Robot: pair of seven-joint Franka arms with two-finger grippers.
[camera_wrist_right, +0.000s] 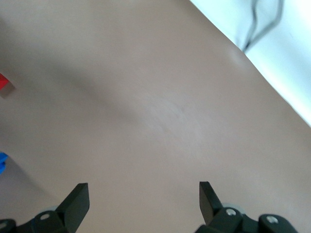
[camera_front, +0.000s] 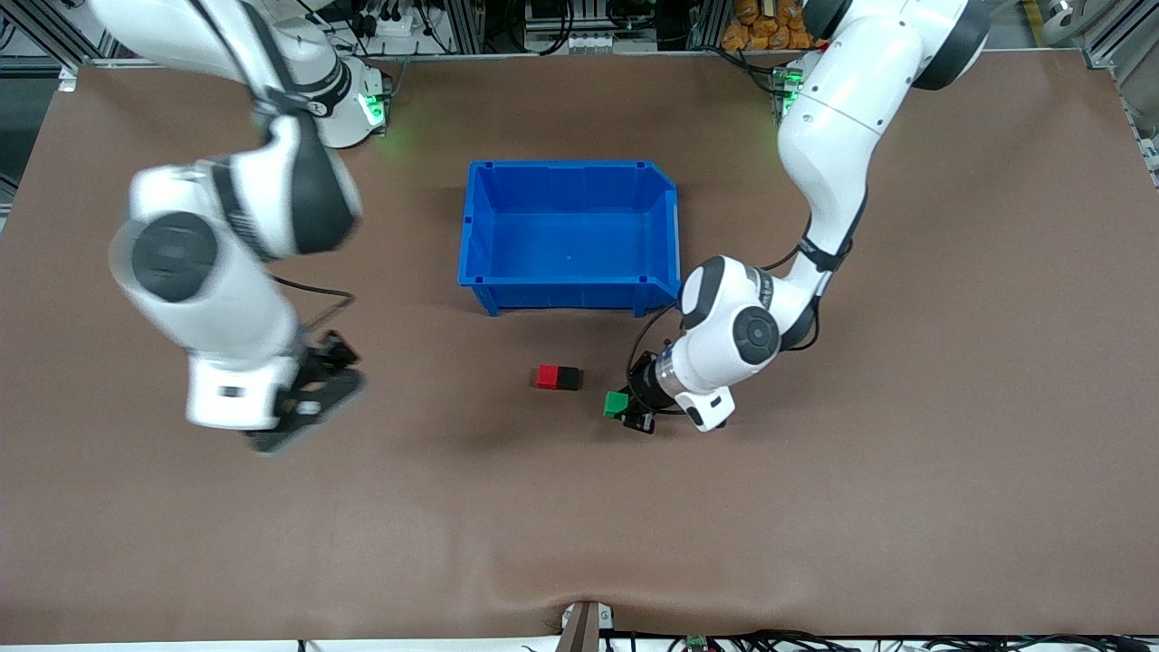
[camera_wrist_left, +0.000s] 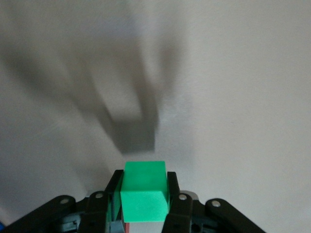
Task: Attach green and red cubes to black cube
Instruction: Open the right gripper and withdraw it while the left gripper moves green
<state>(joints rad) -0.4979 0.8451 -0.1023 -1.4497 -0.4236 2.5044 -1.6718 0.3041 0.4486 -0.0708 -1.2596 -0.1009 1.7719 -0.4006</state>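
Next, my left gripper lets go of the green cube on the table (camera_front: 586, 381), against the side of the black cube opposite the red cube.
A red cube (camera_front: 547, 377) and a black cube (camera_front: 569, 378) sit joined side by side on the brown table, nearer to the front camera than the blue bin. My left gripper (camera_front: 625, 409) is shut on a green cube (camera_front: 617, 402), just above the table beside the black cube, toward the left arm's end. In the left wrist view the green cube (camera_wrist_left: 144, 191) sits between the fingers (camera_wrist_left: 173, 191). My right gripper (camera_front: 308, 403) is open and empty over the table toward the right arm's end; its wrist view shows spread fingertips (camera_wrist_right: 78, 196) and a bit of the red cube (camera_wrist_right: 4, 81).
An empty blue bin (camera_front: 570, 272) stands at the middle of the table, farther from the front camera than the cubes. A small fixture (camera_front: 584, 625) sits at the table's edge nearest the front camera.
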